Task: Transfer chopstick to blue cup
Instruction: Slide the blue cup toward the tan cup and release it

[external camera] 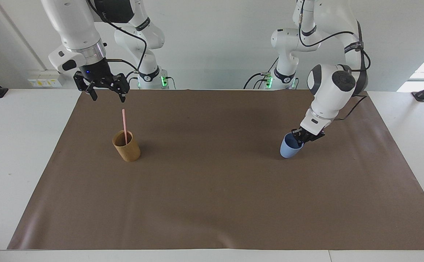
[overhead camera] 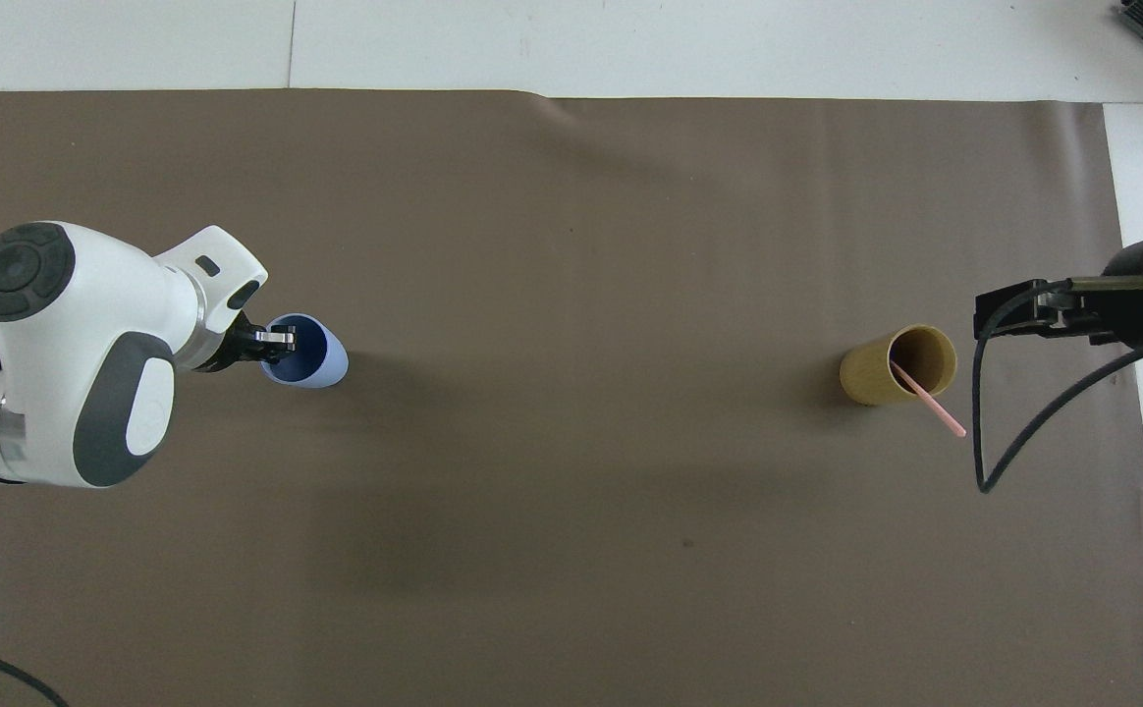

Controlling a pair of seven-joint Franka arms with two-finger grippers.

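Observation:
The robot's right gripper should close on the upper end [overhead camera: 951,420] of the pale-pink chopstick, the part that sticks out past the tan-brown cup's rim.
The pale-pink chopstick [external camera: 124,123] [overhead camera: 933,403] stands leaning in a tan-brown cup [external camera: 128,150] [overhead camera: 868,375] toward the right arm's end of the table. My right gripper [external camera: 107,95] [overhead camera: 1015,316] hangs open in the air above that cup and the chopstick's top, touching neither. The light-blue cup [external camera: 287,150] [overhead camera: 326,359] is toward the left arm's end, tilted. My left gripper [external camera: 301,137] [overhead camera: 277,340] is shut on the blue cup's rim, on the side nearer the left arm's end of the table.
A brown mat [external camera: 212,196] covers most of the white table [external camera: 19,153]. Only the two cups stand on it. A black cable [overhead camera: 982,432] loops down from the right arm's wrist.

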